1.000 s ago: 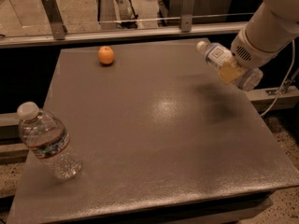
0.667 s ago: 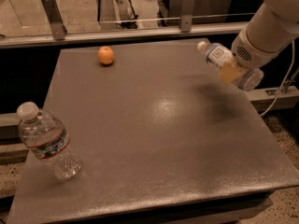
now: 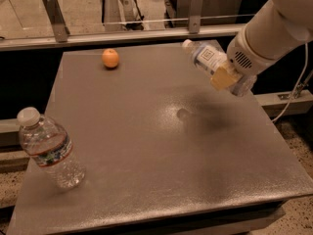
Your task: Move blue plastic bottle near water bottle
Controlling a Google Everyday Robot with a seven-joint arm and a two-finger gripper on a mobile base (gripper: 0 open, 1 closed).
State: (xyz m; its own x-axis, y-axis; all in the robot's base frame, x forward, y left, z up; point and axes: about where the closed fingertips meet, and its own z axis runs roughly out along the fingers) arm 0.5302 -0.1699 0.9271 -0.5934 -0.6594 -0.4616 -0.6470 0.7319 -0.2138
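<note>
Next, my gripper releases the blue plastic bottle on the grey table, just inward of the water bottle (image 3: 111,134).
The blue plastic bottle (image 3: 208,57), pale blue with a small white cap and a label with a square mark, is held tilted, cap pointing left, above the table's right side. My gripper (image 3: 226,76) is shut on it at the end of the white arm that comes in from the upper right. The water bottle (image 3: 48,148), clear and ridged with a large white cap and a red-banded label, stands leaning at the table's front left corner, far from the gripper.
An orange (image 3: 110,58) sits at the back left of the grey table (image 3: 161,151). A metal rail (image 3: 122,33) with upright brackets runs along the back edge. A cable (image 3: 293,99) hangs at the right.
The arm and the held blue bottle have shifted slightly left over the table. The water bottle and the orange have not moved.
</note>
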